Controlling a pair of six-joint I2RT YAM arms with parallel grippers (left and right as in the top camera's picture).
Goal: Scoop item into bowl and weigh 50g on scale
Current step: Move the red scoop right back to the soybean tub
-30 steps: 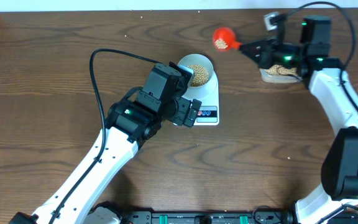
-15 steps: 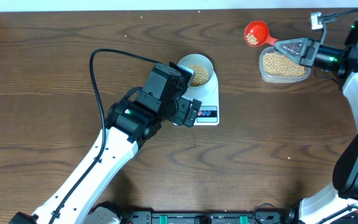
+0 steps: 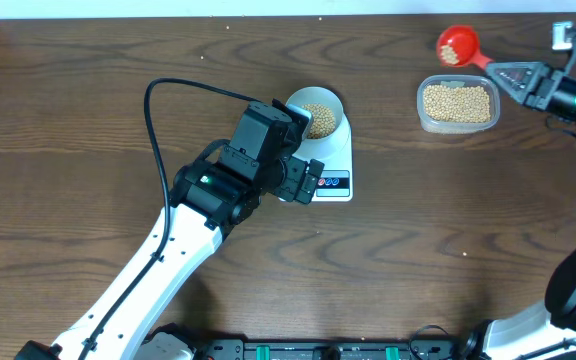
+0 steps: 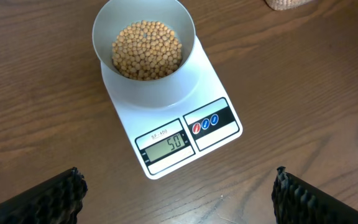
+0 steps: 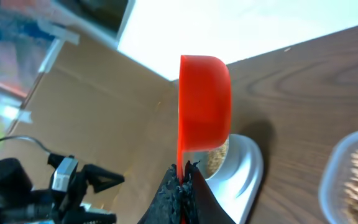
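Observation:
My right gripper is going to put the red scoop, now held just behind the clear container, down across the front rim of the clear container (image 3: 459, 122) of beans.
The pale bowl (image 3: 320, 116) stands on the white scale (image 3: 334, 168), about half full of tan beans (image 4: 146, 50). In the left wrist view the scale (image 4: 166, 127) reads 50 on its display (image 4: 168, 144). My left gripper (image 4: 178, 194) is open and empty, hovering just in front of the scale. My right gripper (image 3: 516, 73) is shut on the handle of a red scoop (image 3: 458, 45), held at the far right just behind the clear container. A few beans lie in the scoop. The scoop also shows in the right wrist view (image 5: 204, 102).
A clear rounded-rectangular plastic container (image 3: 457, 103) full of beans sits at the back right. The table's back edge runs close behind the scoop. A black cable loops over the table left of the scale.
My right gripper has carried the red scoop to the right, from near the bowl to behind the container. The left arm, bowl and scale have not moved.

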